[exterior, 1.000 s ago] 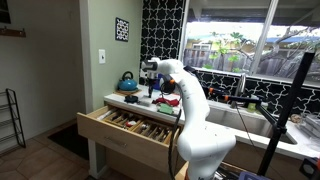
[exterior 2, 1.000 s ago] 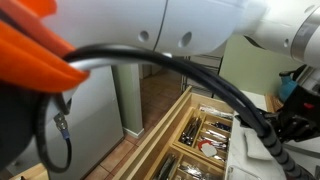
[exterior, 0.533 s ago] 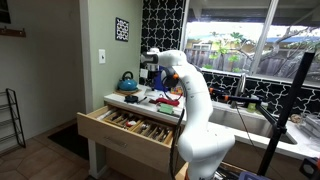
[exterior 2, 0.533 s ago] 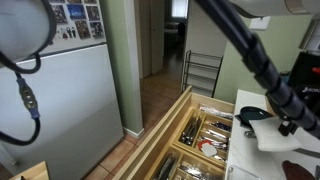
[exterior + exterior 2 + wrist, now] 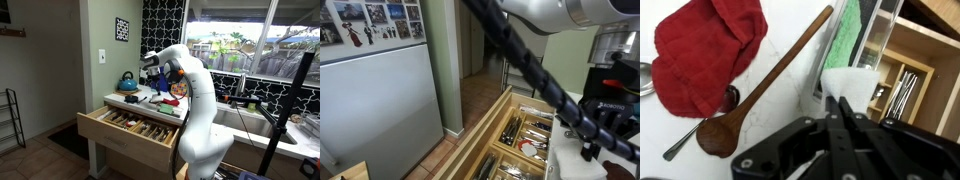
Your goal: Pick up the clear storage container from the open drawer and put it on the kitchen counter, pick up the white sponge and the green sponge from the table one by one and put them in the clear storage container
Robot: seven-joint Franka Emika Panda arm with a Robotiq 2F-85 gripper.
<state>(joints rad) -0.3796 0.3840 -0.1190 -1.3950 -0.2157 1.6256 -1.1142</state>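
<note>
The robot's gripper needs to set the white sponge down inside the clear storage container (image 5: 167,106) (image 5: 852,46), up against the green sponge. The white sponge is still held in the gripper above the white counter.
In the wrist view my gripper (image 5: 840,102) has its two fingers pressed close together on the edge of the white cloth (image 5: 852,80). The green sponge (image 5: 846,38) lies just beyond it inside the clear storage container. The clear storage container (image 5: 880,45) stands at the counter's edge, over the open drawer (image 5: 920,70). In an exterior view the gripper (image 5: 150,68) hangs above the counter behind the open drawer (image 5: 128,125).
A red cloth (image 5: 710,50), a long wooden spoon (image 5: 770,80) and a metal spoon (image 5: 680,142) lie on the counter. The drawer (image 5: 520,130) holds utensils in wooden dividers. A blue kettle (image 5: 127,82) stands at the back. A fridge (image 5: 380,100) stands across the floor.
The arm has swung over the counter, and the gripper has risen a little. The gripper stays above the counter behind the drawer.
</note>
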